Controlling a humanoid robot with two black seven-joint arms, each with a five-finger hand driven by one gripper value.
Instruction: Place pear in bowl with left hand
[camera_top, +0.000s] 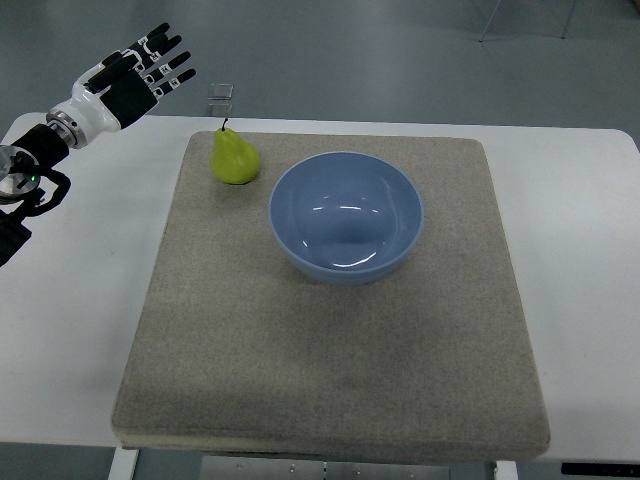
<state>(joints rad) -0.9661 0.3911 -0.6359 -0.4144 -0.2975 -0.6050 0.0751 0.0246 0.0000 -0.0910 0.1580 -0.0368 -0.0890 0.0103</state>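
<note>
The robot's left gripper should close around the round body (235, 161) of the yellow-green pear, just below the pear's dark stem.
A yellow-green pear (235, 158) with a dark stem lies on the grey mat (330, 350) near its far left corner. A light blue bowl (346, 216) stands empty on the mat, just right of the pear. My left hand (140, 70) is raised beyond the table's far left corner, up and to the left of the pear. Its fingers are spread and it holds nothing. The right arm does not show.
The mat lies on a white table (70, 330). A small clear block (220, 95) stands at the table's far edge just behind the pear. Grey floor lies beyond the table.
</note>
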